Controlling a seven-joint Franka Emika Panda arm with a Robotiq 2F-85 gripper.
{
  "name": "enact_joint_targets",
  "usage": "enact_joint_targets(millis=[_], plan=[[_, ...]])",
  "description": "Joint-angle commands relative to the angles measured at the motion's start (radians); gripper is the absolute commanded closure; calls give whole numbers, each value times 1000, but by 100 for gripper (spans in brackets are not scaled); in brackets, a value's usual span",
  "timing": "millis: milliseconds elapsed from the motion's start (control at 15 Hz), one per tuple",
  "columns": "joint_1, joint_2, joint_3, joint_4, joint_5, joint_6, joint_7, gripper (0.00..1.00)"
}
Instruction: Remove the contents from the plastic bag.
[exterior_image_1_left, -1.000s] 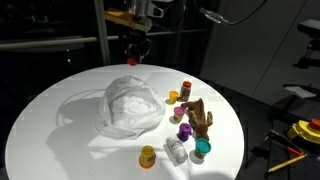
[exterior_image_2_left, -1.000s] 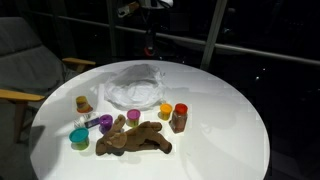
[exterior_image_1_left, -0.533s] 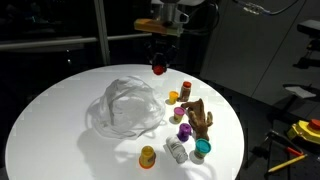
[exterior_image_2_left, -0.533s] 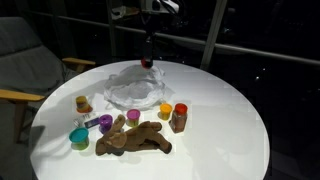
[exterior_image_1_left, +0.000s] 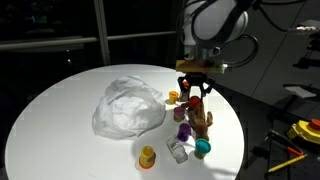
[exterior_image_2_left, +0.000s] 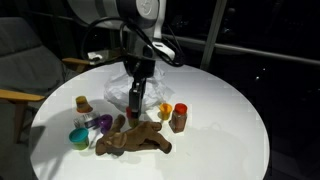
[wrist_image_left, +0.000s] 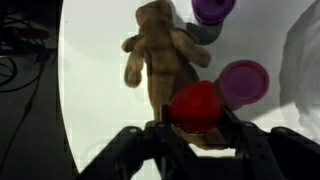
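Note:
The robot's gripper should release the red toy fruit on the white table (exterior_image_1_left: 123, 160) next to the yellow cup, across from the clear bottle.
My gripper (wrist_image_left: 195, 120) is shut on a round red toy fruit (wrist_image_left: 194, 104), its fingers on either side of it. It hangs low over the brown plush toy animal (wrist_image_left: 155, 55), next to a purple cup (wrist_image_left: 243, 80). In both exterior views the gripper (exterior_image_1_left: 195, 92) (exterior_image_2_left: 137, 100) is above the row of small items, beside the crumpled whitish plastic bag (exterior_image_1_left: 128, 105) (exterior_image_2_left: 115, 88). On the table stand a teal cup (exterior_image_1_left: 202, 148), a yellow cup (exterior_image_1_left: 148, 155), an orange cup (exterior_image_2_left: 165, 110) and a clear bottle (exterior_image_1_left: 177, 150).
The round white table (exterior_image_1_left: 50, 120) has its edge close behind the items (exterior_image_2_left: 230, 150). A red-lidded brown jar (exterior_image_2_left: 179, 117) stands by the plush toy animal (exterior_image_2_left: 135, 140). A chair (exterior_image_2_left: 20, 70) stands beside the table, and dark windows lie behind it.
The gripper has carried the red toy fruit from above the far edge of the bag across to the group of small items and has come down lower over the plush toy animal.

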Motion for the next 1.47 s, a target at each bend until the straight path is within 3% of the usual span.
enact_joint_targets(millis=[0, 333, 467, 733, 1000, 1400], plan=[[12, -115, -41, -188, -104, 149, 30, 74], [56, -259, -20, -298, -222, 226, 60, 74], [72, -323, 21, -316, -263, 243, 79, 74], [79, -358, 165, -290, -128, 229, -11, 74], [105, -269, 271, -199, 20, 221, -120, 74], [153, -76, 329, -25, 69, 180, -202, 74]])
